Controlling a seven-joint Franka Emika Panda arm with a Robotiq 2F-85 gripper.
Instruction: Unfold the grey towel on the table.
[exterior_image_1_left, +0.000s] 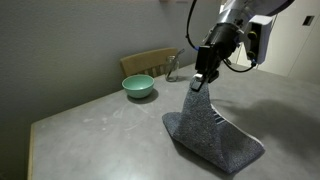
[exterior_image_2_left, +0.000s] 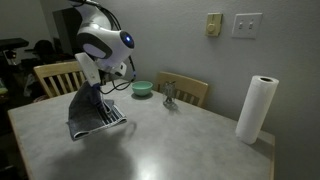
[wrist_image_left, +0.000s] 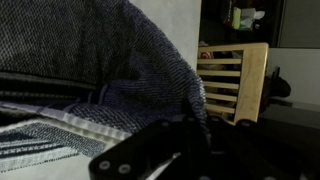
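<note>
The grey towel's top corner, now lifted above the table, will be let go by my gripper nearer my base, over the dark part (exterior_image_1_left: 242, 134) of the towel.
The grey towel (exterior_image_1_left: 212, 135) is lifted by one corner above the table (exterior_image_1_left: 100, 125); its lower part still rests on the tabletop. My gripper (exterior_image_1_left: 199, 82) is shut on the towel's top corner. In an exterior view the towel (exterior_image_2_left: 95, 112) hangs from the gripper (exterior_image_2_left: 97, 88), with its striped band showing near the table (exterior_image_2_left: 180, 140). In the wrist view the towel (wrist_image_left: 90, 70) fills the left side, its striped band low at the left, and the dark fingers (wrist_image_left: 190, 128) pinch a fold of it.
A teal bowl (exterior_image_1_left: 138, 87) sits near the far table edge, also in an exterior view (exterior_image_2_left: 142, 88). A small glass jar (exterior_image_2_left: 170, 95) stands beside it. A paper towel roll (exterior_image_2_left: 256, 109) stands at the table's corner. Wooden chairs (exterior_image_2_left: 55, 75) (exterior_image_2_left: 195, 90) stand behind the table.
</note>
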